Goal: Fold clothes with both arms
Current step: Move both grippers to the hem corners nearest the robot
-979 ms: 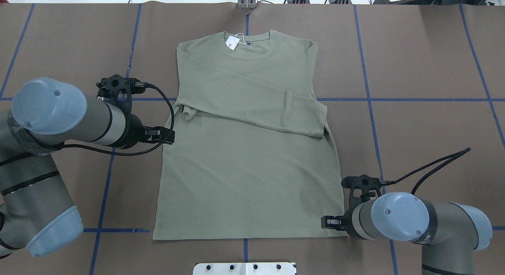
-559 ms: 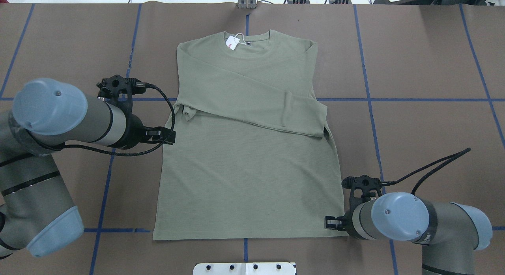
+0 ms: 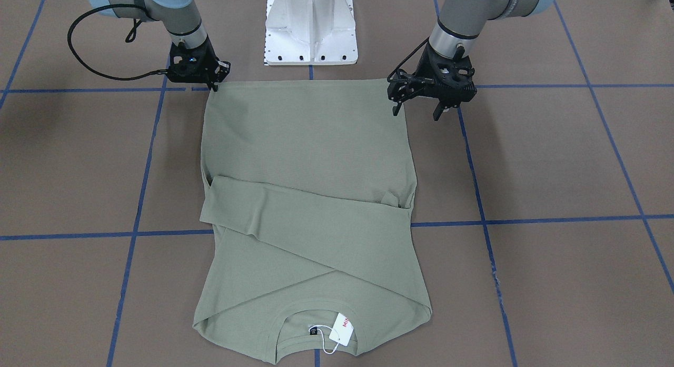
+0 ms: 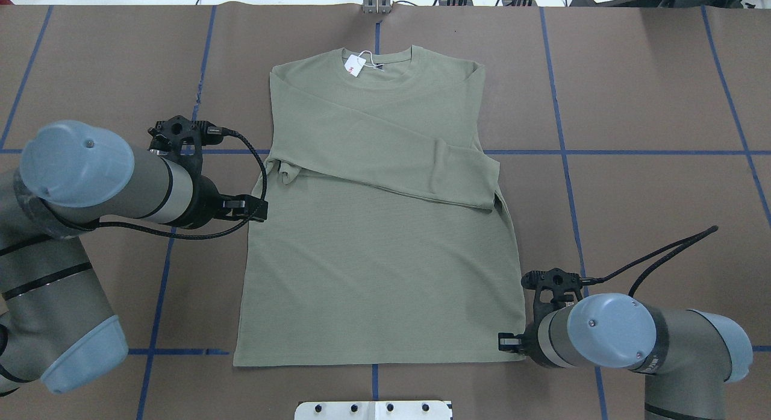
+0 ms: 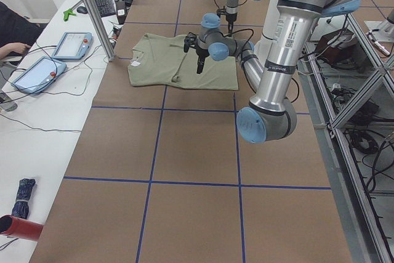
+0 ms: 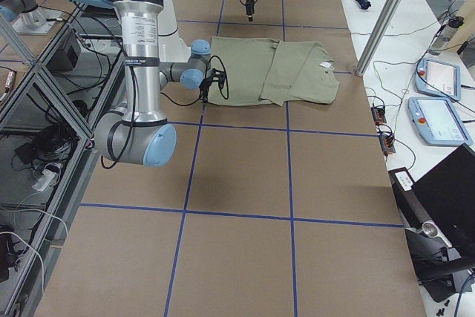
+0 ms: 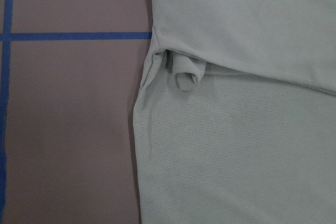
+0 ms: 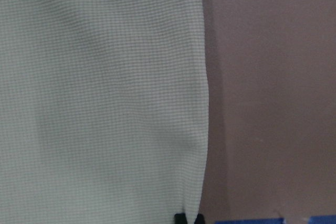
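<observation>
I will close my left gripper on the free hem corner (image 3: 388, 83) of the sage-green shirt, at the other end of the hem from my right gripper.
The sage-green shirt (image 4: 379, 257) lies flat on the brown table, both sleeves folded across the chest, with the hang tag (image 4: 355, 64) at the neck. My left gripper (image 4: 256, 208) is open and hovers beside the shirt's left edge, near a curled cuff (image 7: 186, 77); the front view shows its fingers (image 3: 395, 110) spread. My right gripper (image 4: 503, 343) is at the shirt's right edge, close to the hem corner. In the right wrist view its fingertips (image 8: 181, 217) sit close together on the fabric edge (image 8: 202, 129).
The white base pedestal (image 3: 310, 25) stands just behind the hem. Blue tape lines (image 4: 632, 152) grid the brown table cover. A metal post (image 4: 376, 1) stands at the far edge. Tablets (image 5: 71, 44) lie on a side table.
My right gripper has lowered slightly and nearly closed at the hem corner. The left arm and the shirt have hardly moved.
</observation>
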You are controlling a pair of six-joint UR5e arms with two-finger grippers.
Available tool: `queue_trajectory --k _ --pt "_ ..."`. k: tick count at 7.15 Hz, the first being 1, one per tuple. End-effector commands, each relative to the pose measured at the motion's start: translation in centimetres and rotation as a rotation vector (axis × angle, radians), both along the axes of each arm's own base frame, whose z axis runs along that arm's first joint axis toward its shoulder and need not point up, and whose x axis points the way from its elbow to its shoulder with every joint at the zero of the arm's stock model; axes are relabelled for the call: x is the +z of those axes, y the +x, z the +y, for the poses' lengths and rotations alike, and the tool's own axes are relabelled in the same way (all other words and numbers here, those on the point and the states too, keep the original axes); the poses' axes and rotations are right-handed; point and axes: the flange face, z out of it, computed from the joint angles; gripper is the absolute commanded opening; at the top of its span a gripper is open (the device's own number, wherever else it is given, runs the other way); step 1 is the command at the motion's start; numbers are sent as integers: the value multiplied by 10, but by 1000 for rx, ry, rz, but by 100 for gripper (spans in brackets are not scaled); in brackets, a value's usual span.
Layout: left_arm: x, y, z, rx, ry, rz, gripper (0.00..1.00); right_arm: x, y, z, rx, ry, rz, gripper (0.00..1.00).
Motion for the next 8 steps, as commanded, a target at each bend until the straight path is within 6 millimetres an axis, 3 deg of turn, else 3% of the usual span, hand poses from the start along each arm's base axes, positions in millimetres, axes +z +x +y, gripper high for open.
queue_trajectory --k 1,3,4,6,8 --pt "2 2 0 1 -2 -4 100 -7 9 1 15 -7 -15 0" --pt "30 10 0 -33 -91 -39 100 -20 15 1 74 -50 -42 0" --pt "43 17 20 -66 -179 -18 100 -29 20 -1 82 -46 -62 0" --pt "43 63 90 -25 -304 -6 100 -45 29 -5 93 -38 -96 0" --pt "42 103 152 -28 -367 -20 96 -45 26 -4 88 -38 -95 0"
